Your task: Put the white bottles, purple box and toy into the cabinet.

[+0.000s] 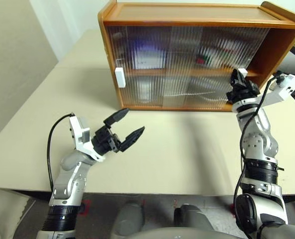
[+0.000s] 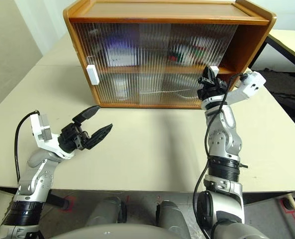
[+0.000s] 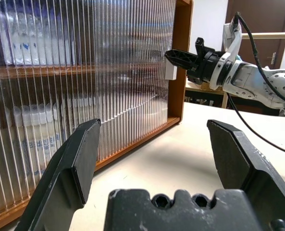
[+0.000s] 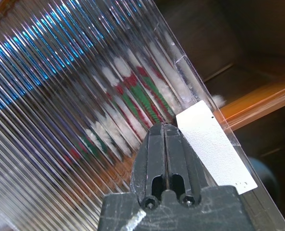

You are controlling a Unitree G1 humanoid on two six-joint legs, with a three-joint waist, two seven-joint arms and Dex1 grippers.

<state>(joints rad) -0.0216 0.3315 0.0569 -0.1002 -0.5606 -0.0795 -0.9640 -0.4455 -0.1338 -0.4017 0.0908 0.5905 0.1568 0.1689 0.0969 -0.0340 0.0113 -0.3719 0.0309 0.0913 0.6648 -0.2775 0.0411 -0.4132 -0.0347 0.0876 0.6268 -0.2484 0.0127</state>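
Note:
Next, I should push the sliding door's white handle to the cabinet's right side (image 1: 259, 79) with my closed right gripper, so the door covers the cabinet's dark uncovered part.
The cabinet (image 1: 197, 12) stands at the back of the table, and its two ribbed sliding doors cover most of the front. Behind them show blurred shapes. The toy (image 4: 132, 96) is a red, green and white smear on the upper shelf at the right. The purple box (image 1: 147, 49) is a lavender glow on the upper shelf at the left. The white bottles (image 3: 36, 139) are pale shapes with blue print on the lower shelf. My right gripper (image 1: 238, 75) is shut, its tips against the right door beside that door's white handle (image 4: 214, 144). My left gripper (image 1: 132, 122) hangs open and empty over the table.
The left door's white handle (image 1: 120, 77) sits near the cabinet's left end. Past the right door's edge a strip of the cabinet's dark inside (image 4: 238, 43) is uncovered. The beige table (image 1: 187, 149) lies bare between my arms.

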